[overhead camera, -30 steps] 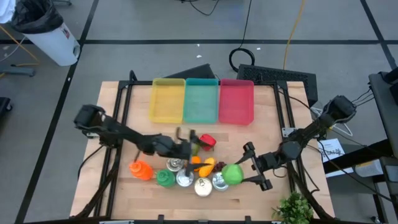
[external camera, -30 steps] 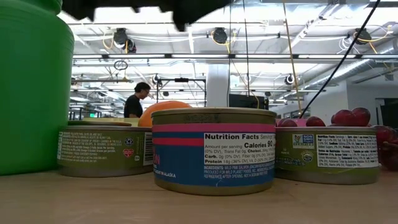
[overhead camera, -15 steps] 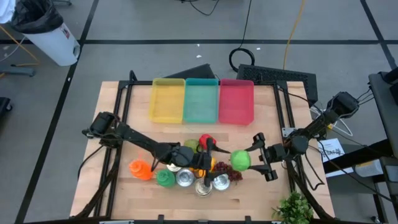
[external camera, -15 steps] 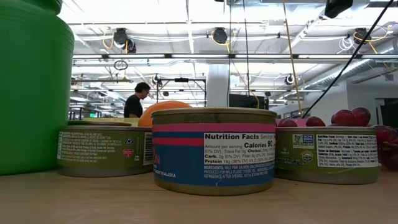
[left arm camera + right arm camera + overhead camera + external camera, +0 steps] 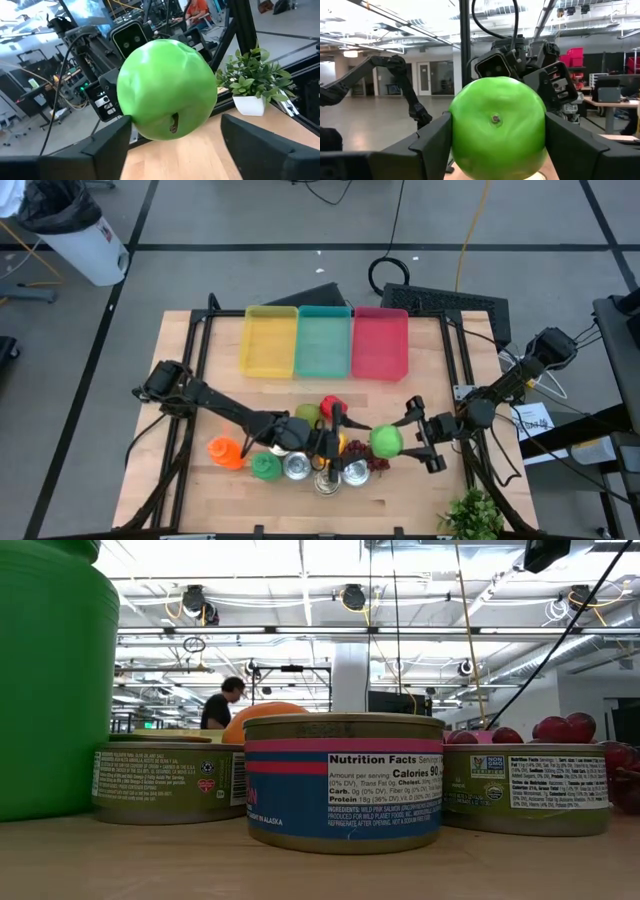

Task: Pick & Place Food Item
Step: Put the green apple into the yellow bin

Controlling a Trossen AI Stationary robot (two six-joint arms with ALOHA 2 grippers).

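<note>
The robot's right gripper is holding the green apple's sides, so next the left gripper pinches the apple's short stem (image 5: 174,122) before carrying the apple to a bin.
A green apple (image 5: 386,440) is off the table at the near right, with my right gripper (image 5: 497,120) shut on it. My left gripper (image 5: 175,121) reaches level from the table's left and is open, with one finger on each side of the same apple (image 5: 167,95). Below and left of the apple, several tins (image 5: 343,780) stand upright on the wood with an orange (image 5: 262,718) behind them. Dark grapes (image 5: 377,464) lie beside the tins. My right gripper pinches the apple's two opposite sides (image 5: 457,125) between its two fingers, coming from the table's right and slanting slightly upward. The apple's stem end faces my left gripper and it hangs clear of the wood. My left gripper has one finger (image 5: 112,142) at the apple's edge, and I cannot tell whether it touches. The other finger (image 5: 260,145) stands apart from it.
Yellow (image 5: 270,340), teal (image 5: 324,340) and pink (image 5: 380,342) bins stand side by side at the far edge. A green bottle (image 5: 264,468), an orange bottle (image 5: 226,452) and a red item (image 5: 331,406) are near the tins. A potted plant (image 5: 470,515) stands at the near right corner.
My left gripper has swung toward the table's right and rolled, and has come up to the apple. My right gripper has carried the apple away from the tins, toward the far right, then kept still.
</note>
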